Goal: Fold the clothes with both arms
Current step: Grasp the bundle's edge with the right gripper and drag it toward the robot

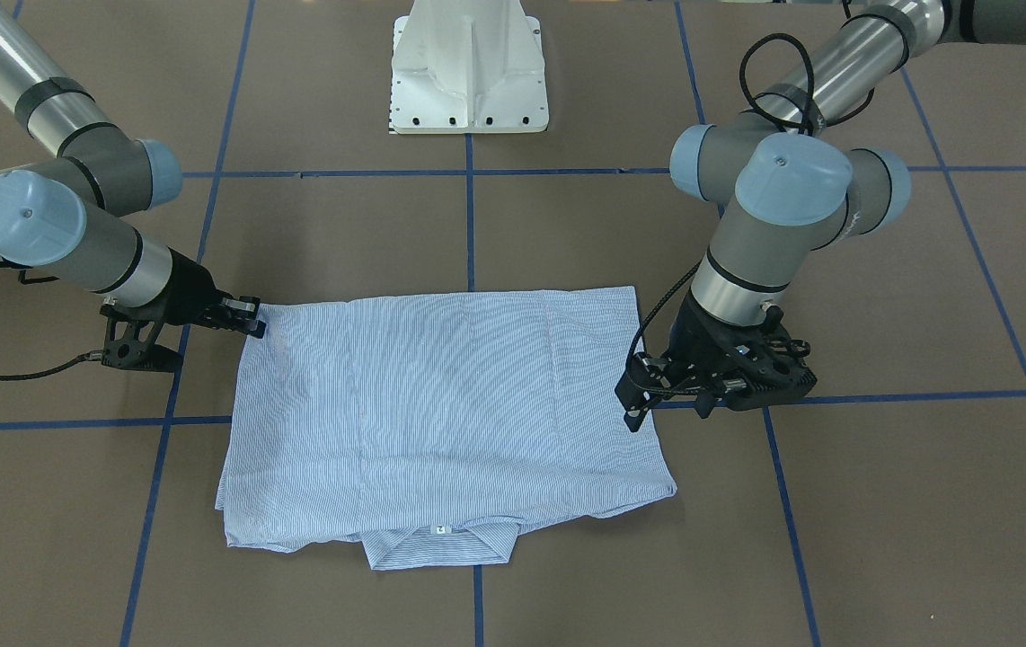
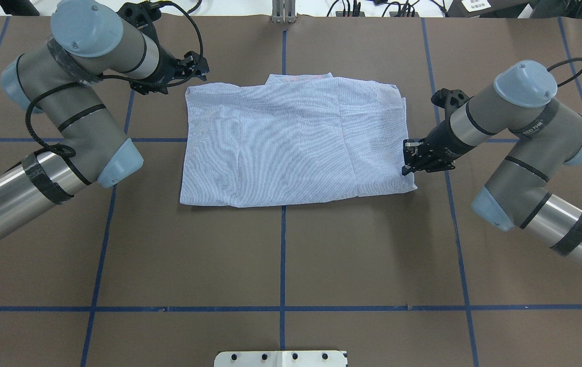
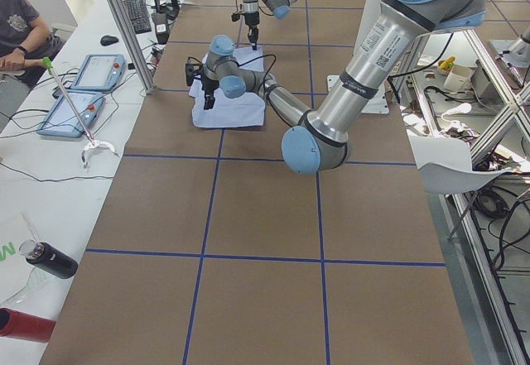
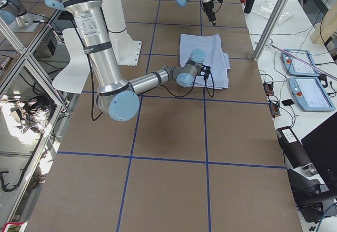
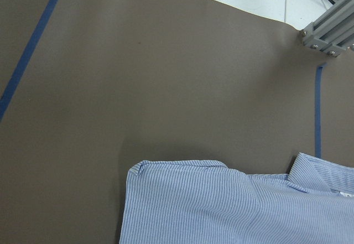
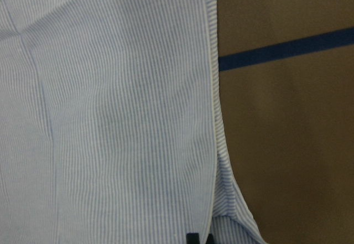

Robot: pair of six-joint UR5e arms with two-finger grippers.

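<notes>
The robot's right gripper should release the striped shirt's corner, now low at the end nearest the robot, on the brown table [image 1: 259, 90] next to the blue tape line, near the white pedestal base.
The light blue-and-white striped shirt [image 1: 441, 404] [image 2: 291, 142] lies flat, folded into a rectangle. Its collar [image 1: 437, 544] points away from the robot base. My right gripper [image 1: 257, 322] [image 2: 406, 160] is low at the shirt's corner nearest the robot on my right. In the right wrist view its dark fingertips [image 6: 192, 238] meet on the shirt's edge [image 6: 213, 144], so it looks shut on the fabric. My left gripper [image 1: 667, 412] [image 2: 203, 69] hovers open just outside the shirt's left side near the collar end. The left wrist view shows that corner [image 5: 177, 169] with no fingers in it.
Blue tape lines cross the brown table [image 2: 291, 255]. The white pedestal base [image 1: 468, 72] stands behind the shirt. Along the table's side across from the pedestal, a side bench holds control pendants [image 3: 91, 71] and a bottle [image 3: 50, 259], and a person [image 3: 21, 26] sits there.
</notes>
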